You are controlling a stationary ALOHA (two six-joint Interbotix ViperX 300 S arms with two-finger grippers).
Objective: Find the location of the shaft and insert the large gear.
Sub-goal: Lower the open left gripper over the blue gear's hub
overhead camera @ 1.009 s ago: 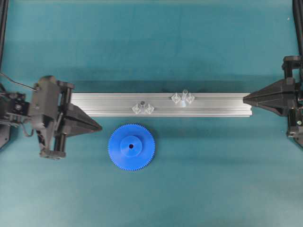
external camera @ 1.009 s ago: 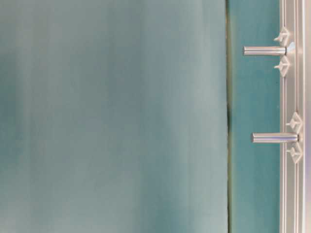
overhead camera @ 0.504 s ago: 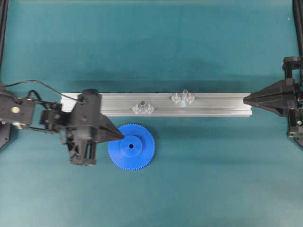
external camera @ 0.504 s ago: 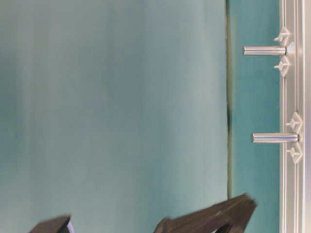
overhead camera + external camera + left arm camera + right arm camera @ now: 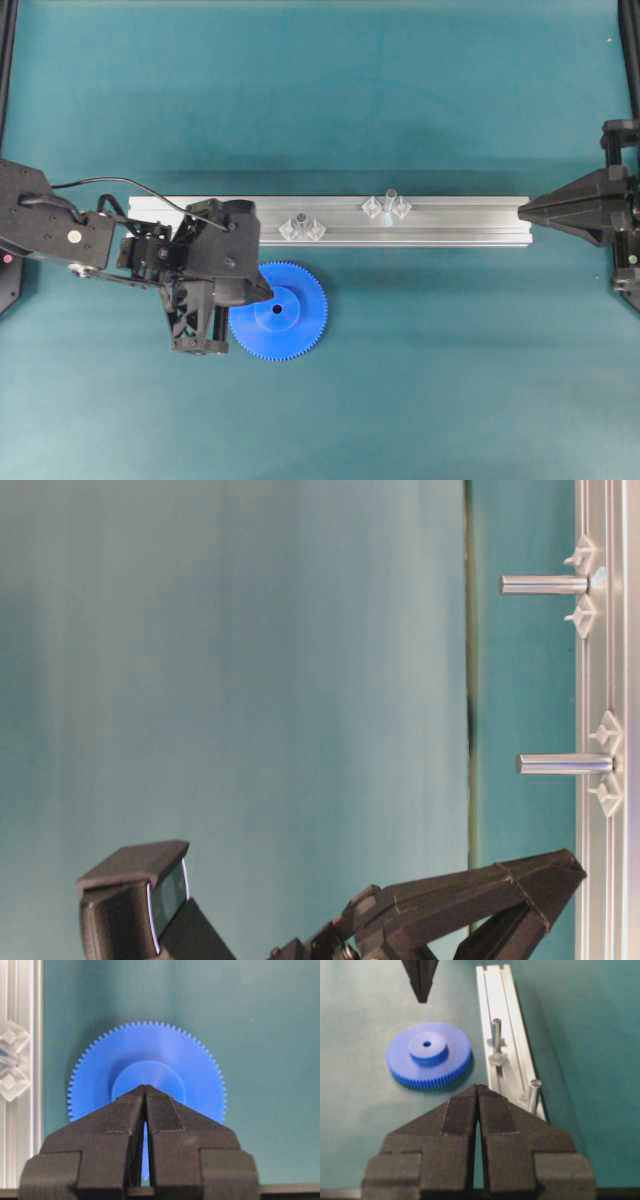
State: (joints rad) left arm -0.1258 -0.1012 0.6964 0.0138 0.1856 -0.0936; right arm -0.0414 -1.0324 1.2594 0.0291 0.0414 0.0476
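Next, my left gripper moves to the large gear's raised hub (image 5: 277,308) (image 5: 148,1076) and closes there, with its fingers on opposite sides of the hub.
The large gear (image 5: 285,318) is a bright blue toothed disc lying flat on the teal mat just in front of the silver rail (image 5: 460,225). My left gripper (image 5: 268,292) is shut and empty, its tips hovering over the gear's left half; in the left wrist view the tips (image 5: 145,1088) cover the hub of the gear (image 5: 165,1055). The shaft (image 5: 389,199), a thin pale peg with clear diamond pieces at its base, stands on the rail right of the middle. My right gripper (image 5: 522,210) is shut and empty at the rail's right end, with the shaft (image 5: 534,1091) close ahead of it.
A second, darker-tipped peg (image 5: 299,221) with clear pieces stands on the rail left of the shaft, just behind the gear. The left arm and its cable (image 5: 60,225) stretch over the rail's left end. Black frame posts line both side edges.
My left arm has swung right from the rail's left end until its shut tips are over the gear's left side. The gear has not moved. The right gripper drew back slightly.
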